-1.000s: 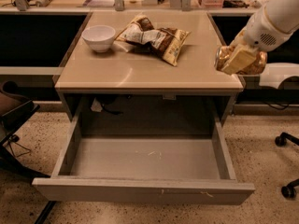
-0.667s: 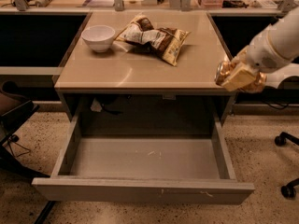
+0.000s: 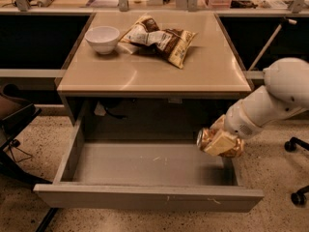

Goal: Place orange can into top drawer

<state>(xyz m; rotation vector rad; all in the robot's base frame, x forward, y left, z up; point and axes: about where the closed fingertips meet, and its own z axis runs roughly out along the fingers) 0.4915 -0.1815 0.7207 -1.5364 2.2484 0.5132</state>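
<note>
My gripper needs to let go of the orange can on the grey bottom of the top drawer, close behind the front panel [image 3: 178,168].
The top drawer [image 3: 145,195] stands pulled wide open below the table, its grey floor bare. My gripper [image 3: 221,142] is on the end of the white arm coming in from the right and is shut on the orange can [image 3: 207,138]. It holds the can on its side, silver end facing left, just above the drawer's right inner corner, below the table's front edge.
On the beige table [image 3: 154,74] stand a white bowl [image 3: 102,38] at the back left and one snack bag [image 3: 159,38] in the middle back. A black chair [image 3: 14,124] is at the left; chair wheels [image 3: 295,168] are at the right.
My gripper has carried the orange can down and leftward, from beside the table's right edge at top height to just above the open drawer's right side.
</note>
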